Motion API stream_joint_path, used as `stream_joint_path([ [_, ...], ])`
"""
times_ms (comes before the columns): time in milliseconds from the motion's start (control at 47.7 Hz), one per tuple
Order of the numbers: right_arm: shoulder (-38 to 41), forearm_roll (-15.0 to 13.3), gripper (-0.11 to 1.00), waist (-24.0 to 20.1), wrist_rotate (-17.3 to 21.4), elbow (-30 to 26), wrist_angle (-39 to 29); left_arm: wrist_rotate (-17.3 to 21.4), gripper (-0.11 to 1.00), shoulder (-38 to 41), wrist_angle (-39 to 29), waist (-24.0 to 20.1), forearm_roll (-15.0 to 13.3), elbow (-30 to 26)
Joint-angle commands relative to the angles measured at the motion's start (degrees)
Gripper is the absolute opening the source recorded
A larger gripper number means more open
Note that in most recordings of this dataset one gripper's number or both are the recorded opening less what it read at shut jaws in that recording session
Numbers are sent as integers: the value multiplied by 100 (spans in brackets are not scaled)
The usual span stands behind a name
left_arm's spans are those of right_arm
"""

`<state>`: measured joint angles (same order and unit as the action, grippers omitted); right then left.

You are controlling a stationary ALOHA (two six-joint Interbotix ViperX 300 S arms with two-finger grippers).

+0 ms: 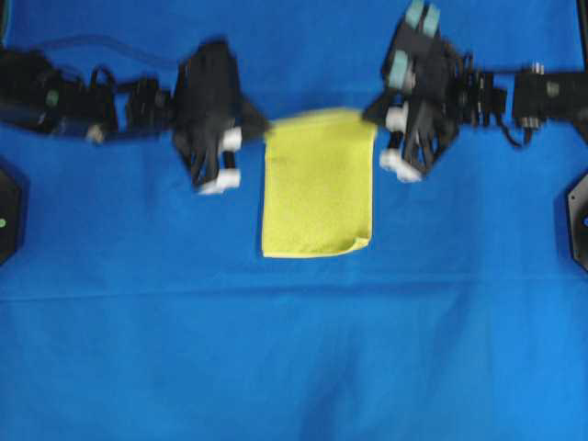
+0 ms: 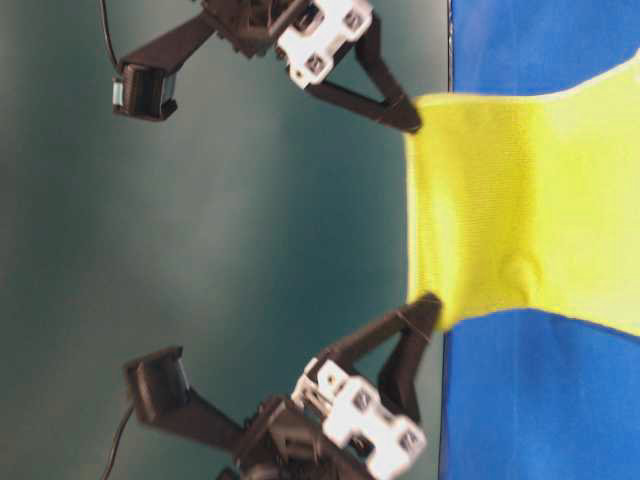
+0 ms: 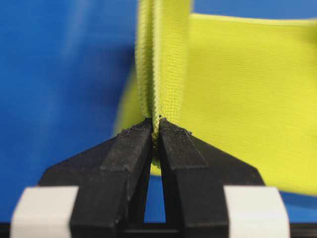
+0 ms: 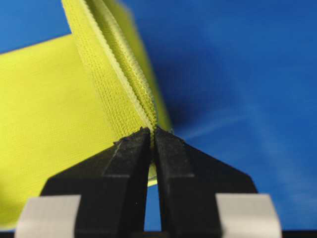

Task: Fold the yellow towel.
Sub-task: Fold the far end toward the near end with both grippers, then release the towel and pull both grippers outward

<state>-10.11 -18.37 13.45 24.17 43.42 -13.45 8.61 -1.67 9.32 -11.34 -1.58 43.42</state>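
Note:
Next, my left gripper lets go of the yellow towel's far corner just inside the towel's near corner on the same side (image 1: 265,240).
The yellow towel (image 1: 317,188) lies on the blue table cover as a narrow upright rectangle. Its far edge is lifted and stretched taut between both grippers. My left gripper (image 1: 260,129) is shut on the far left corner, and in the left wrist view the black fingertips (image 3: 133,144) pinch a doubled hem of the towel (image 3: 237,99). On the far right corner my right gripper (image 1: 375,115) is shut too; its wrist view shows the layered hem (image 4: 106,84) clamped at the gripper's (image 4: 152,133) tips. In the table-level view the towel (image 2: 520,200) rises off the table between the two pairs of jaws.
A blue cloth (image 1: 294,349) covers the whole table. Black fixtures sit at the left edge (image 1: 9,211) and the right edge (image 1: 577,216). Both arms reach in from the far corners. Bare blue cloth lies in front of the towel.

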Motion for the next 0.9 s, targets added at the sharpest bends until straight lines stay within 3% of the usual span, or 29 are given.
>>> stream_joint_path([
  [0, -105, 9, 4, -308, 105, 9, -35, -44, 4, -141, -26, 299, 9, 53],
  [168, 79, 9, 4, -773, 439, 88, -18, -62, 4, 18, 0, 896, 9, 176],
  [398, 677, 9, 4, -1099, 809, 97, 202, -237, 4, 686, 343, 1354, 9, 149],
  [587, 905, 9, 4, -1222, 949, 97, 466, -325, 4, 967, 703, 1468, 9, 141],
  [881, 905, 9, 5, -1266, 958, 97, 483, -325, 6, 984, 738, 1477, 9, 62],
])
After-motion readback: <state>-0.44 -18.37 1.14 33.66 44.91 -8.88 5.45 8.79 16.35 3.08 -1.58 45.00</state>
